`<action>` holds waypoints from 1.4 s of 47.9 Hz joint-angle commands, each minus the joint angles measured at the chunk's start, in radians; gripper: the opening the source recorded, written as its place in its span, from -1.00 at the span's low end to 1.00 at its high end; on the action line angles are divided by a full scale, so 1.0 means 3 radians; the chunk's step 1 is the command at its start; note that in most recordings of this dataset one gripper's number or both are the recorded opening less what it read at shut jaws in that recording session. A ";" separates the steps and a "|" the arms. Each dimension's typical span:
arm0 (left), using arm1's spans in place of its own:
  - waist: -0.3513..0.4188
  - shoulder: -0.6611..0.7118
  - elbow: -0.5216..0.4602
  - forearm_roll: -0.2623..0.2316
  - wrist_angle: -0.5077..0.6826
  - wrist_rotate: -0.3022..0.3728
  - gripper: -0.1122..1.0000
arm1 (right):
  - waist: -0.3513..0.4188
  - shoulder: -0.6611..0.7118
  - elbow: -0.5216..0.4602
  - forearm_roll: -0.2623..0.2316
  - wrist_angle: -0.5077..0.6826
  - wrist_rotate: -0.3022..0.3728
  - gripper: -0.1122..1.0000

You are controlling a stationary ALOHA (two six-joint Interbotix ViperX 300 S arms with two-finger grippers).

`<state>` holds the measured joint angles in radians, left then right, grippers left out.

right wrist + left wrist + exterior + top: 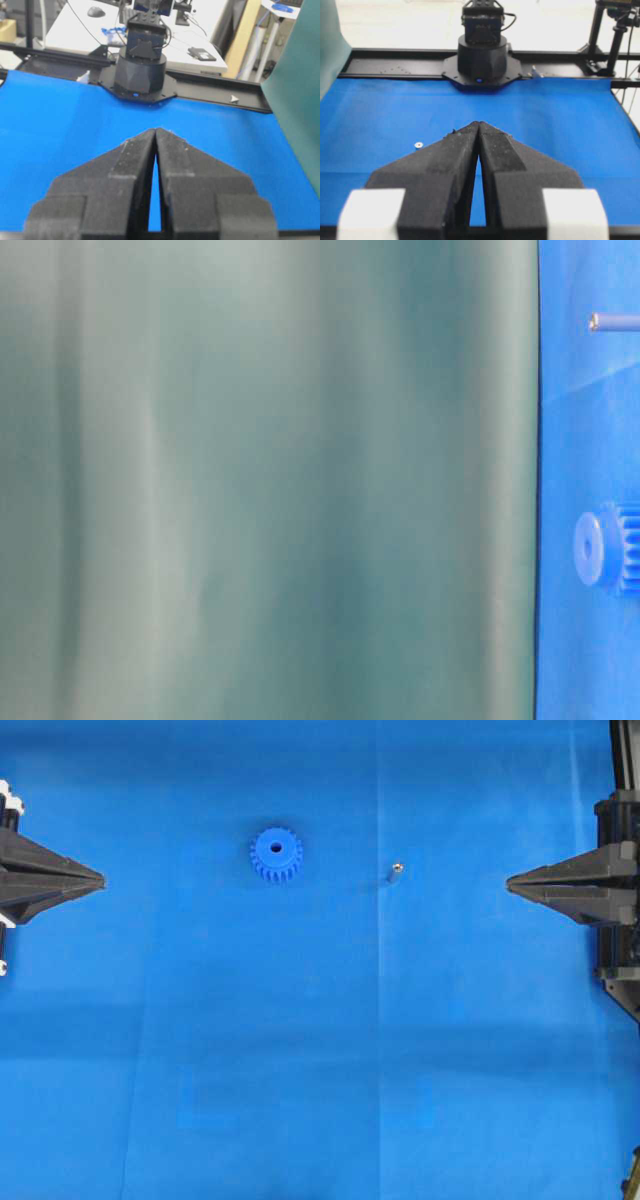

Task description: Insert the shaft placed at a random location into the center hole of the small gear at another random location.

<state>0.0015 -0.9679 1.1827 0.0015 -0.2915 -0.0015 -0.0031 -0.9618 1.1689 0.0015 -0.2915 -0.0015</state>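
Note:
Next, my right gripper should go to the tiny silvery shaft standing near the small blue gear and close on the shaft's body (pixel 395 875).
The small blue gear (pixel 276 854) lies flat on the blue cloth, upper left of centre, its dark center hole (pixel 276 847) facing up. It also shows in the table-level view (pixel 603 546). The tiny silvery shaft (pixel 395 872) stands on the cloth to the gear's right; it shows in the table-level view (pixel 607 322) and as a small silver dot in the left wrist view (pixel 418 145). My left gripper (pixel 100 880) (pixel 478 123) is shut and empty at the left edge. My right gripper (pixel 510 883) (pixel 155 130) is shut and empty at the right edge. The gear is hidden in both wrist views.
The blue cloth (pixel 320 1050) covers the whole table. A green backdrop sheet (pixel 270 480) fills most of the table-level view. The opposite arm's black base (pixel 481 60) stands at the cloth's far edge, and likewise in the right wrist view (pixel 142 65).

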 commanded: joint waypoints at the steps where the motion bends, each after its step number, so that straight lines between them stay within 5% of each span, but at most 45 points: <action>1: -0.0005 0.0000 -0.0061 0.0000 0.0020 -0.0077 -0.80 | -0.0005 0.0036 -0.0036 -0.0015 0.0000 -0.0041 -0.80; 28: 0.0015 -0.0036 -0.0051 0.0005 0.0056 -0.0051 -0.80 | -0.0470 0.0527 0.0061 0.0041 -0.0133 -0.0020 -0.87; 35: 0.0061 -0.0041 -0.0041 0.0000 0.0056 -0.0051 -0.80 | -0.0603 0.0951 0.0143 0.0107 -0.0465 -0.0015 -0.50; 47: 0.0092 -0.0056 -0.0015 0.0000 0.0056 -0.0051 -0.80 | -0.0741 0.1856 0.0215 0.0337 -0.1156 -0.0015 0.72; 54: 0.0092 -0.0072 0.0000 0.0000 0.0056 -0.0051 -0.80 | -0.0741 0.2408 0.0164 0.0527 -0.1524 -0.0015 0.51; 67: 0.0092 -0.0087 0.0020 0.0000 0.0061 -0.0051 -0.80 | -0.0741 0.3109 0.0010 0.0665 -0.1836 0.0077 0.53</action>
<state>0.0276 -0.9956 1.1996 0.0015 -0.2669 -0.0184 -0.2240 -0.0552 1.1950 0.1979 -0.8207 0.0123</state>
